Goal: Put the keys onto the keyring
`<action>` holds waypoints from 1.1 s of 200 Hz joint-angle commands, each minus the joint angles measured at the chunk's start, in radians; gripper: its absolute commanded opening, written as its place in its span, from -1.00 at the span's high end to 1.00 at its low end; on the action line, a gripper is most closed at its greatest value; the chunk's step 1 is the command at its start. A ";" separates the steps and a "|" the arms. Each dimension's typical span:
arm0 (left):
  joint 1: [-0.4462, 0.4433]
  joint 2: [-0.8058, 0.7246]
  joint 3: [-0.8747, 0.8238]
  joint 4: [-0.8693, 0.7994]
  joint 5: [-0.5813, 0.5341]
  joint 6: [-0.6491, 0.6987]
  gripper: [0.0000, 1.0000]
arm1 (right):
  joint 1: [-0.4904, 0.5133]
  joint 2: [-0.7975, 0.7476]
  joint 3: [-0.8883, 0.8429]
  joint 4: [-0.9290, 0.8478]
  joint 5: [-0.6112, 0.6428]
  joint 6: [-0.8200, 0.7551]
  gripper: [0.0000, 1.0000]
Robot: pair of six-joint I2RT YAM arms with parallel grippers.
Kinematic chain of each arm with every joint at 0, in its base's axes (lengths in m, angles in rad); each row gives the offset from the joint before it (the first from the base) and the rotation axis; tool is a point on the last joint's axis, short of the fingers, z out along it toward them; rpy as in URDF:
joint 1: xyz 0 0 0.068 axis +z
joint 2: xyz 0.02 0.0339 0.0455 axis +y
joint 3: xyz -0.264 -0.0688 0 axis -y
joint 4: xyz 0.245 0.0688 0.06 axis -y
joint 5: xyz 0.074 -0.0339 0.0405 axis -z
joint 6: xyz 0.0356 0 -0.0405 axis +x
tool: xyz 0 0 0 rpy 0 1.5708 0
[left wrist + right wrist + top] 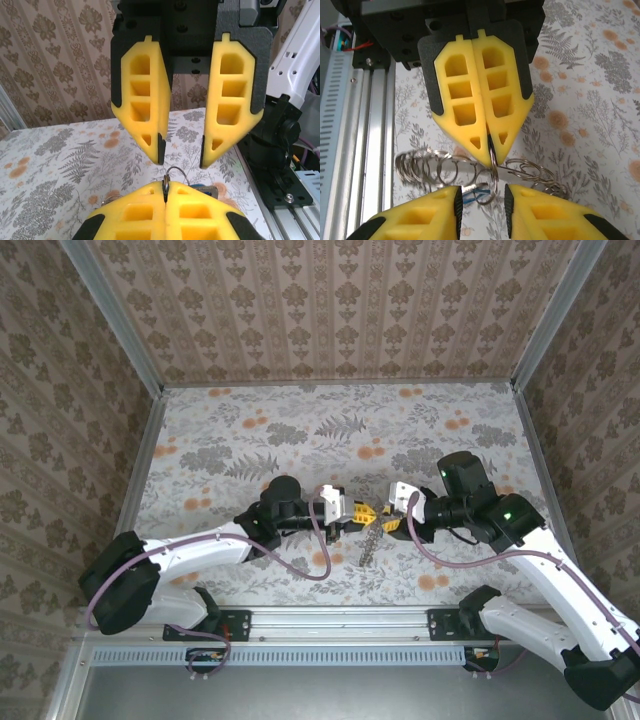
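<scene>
The keyring's free loop barely reaches my right gripper's open fingers; it should back off, tilt and take the loop nearer my left gripper (494, 175).
My left gripper (345, 512) is shut on a thin wire keyring (176, 174), pinched edge-on between its yellow fingertips. The same ring (492, 167) hangs below the left gripper's closed tips (490, 150) in the right wrist view. A bunch of metal rings stretches to both sides of it, with a flat silver blade (512, 174) and a blue-marked piece (476, 192). From above, the bunch of metal rings (369, 543) dangles between the two grippers. My right gripper (481, 206) is open, its fingers standing either side of the ring without touching it, and it faces the left gripper (182, 150).
The floral tabletop (330, 430) lies under both arms. An aluminium rail (365, 150) runs along the near edge, close to the grippers. Patterned walls with metal corner posts (115, 320) enclose the table. The right arm's black base (280, 150) stands near the right end of the rail.
</scene>
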 commanded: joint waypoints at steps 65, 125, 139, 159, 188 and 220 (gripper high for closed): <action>0.005 -0.014 -0.052 0.214 0.008 -0.063 1.00 | -0.024 0.086 -0.034 -0.003 0.054 0.074 0.62; 0.006 0.014 -0.069 0.301 0.011 -0.093 1.00 | -0.027 0.100 -0.067 0.062 -0.165 0.117 0.77; 0.006 0.022 -0.066 0.309 0.018 -0.097 1.00 | -0.028 0.089 -0.072 0.081 -0.147 0.122 0.58; 0.006 0.031 -0.070 0.326 0.017 -0.104 1.00 | -0.053 0.044 -0.072 0.076 -0.081 0.102 0.48; 0.006 0.031 -0.071 0.327 0.020 -0.105 1.00 | -0.122 -0.055 -0.072 0.055 0.010 0.074 0.37; 0.005 0.039 -0.064 0.327 0.030 -0.108 1.00 | -0.127 -0.088 -0.043 0.028 -0.085 0.078 0.30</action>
